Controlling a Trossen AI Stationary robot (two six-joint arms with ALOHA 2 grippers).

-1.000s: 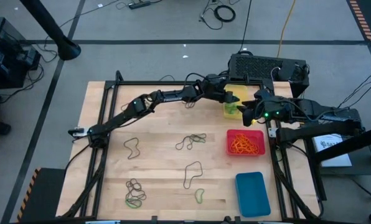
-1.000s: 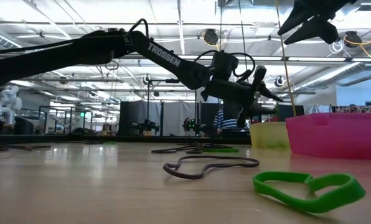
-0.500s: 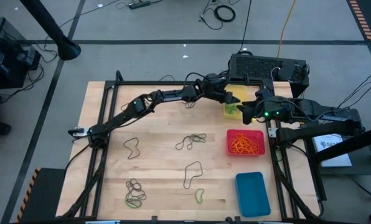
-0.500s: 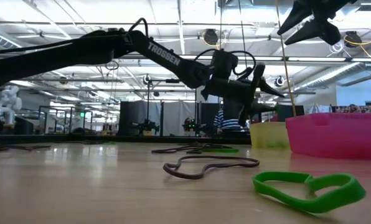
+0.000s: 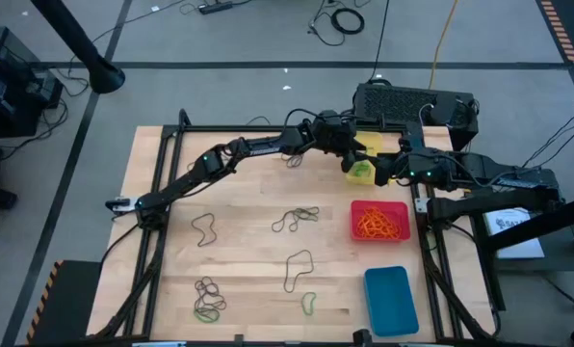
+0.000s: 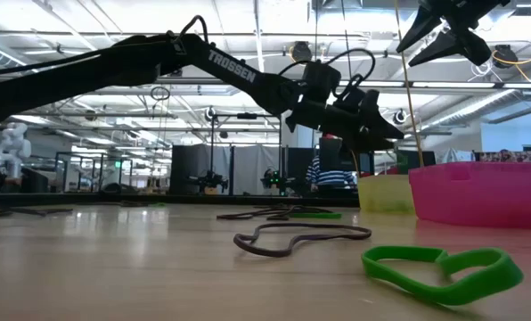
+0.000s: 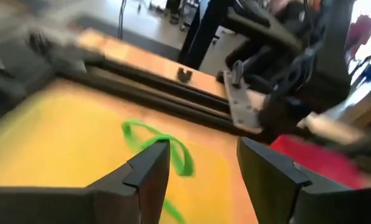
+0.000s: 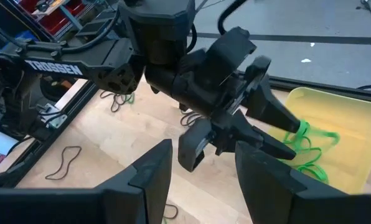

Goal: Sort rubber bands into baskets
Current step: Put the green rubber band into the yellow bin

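The loose bunch of rubber bands [image 5: 299, 218] nearest the red basket needs sorting, so my left gripper needs to go there next and close on it.
My left gripper [image 5: 356, 146] hangs open and has a green band clinging to a finger just above the yellow basket [image 5: 372, 144]. Green rubber bands [image 7: 157, 138] lie on that basket's floor [image 7: 61, 143], below and between the fingers. My right gripper [image 5: 381, 172] waits open and holds nothing, raised by the basket's right side and facing the left gripper [image 8: 260, 124]. The red basket [image 5: 379, 220] holds orange bands. The blue basket [image 5: 390, 299] stands near the front edge. Dark and green bands [image 5: 297, 220] lie loose on the table.
Loose bands lie at the centre left [image 5: 206, 227], centre front [image 5: 297, 270] and front left [image 5: 208, 299], with a green one [image 6: 444, 267] near the front. A black box [image 5: 412, 104] stands behind the yellow basket. A black frame rail [image 5: 162, 164] borders the table.
My left gripper has rolled about its own axis over the yellow basket and risen slightly. My right gripper has stayed in place.
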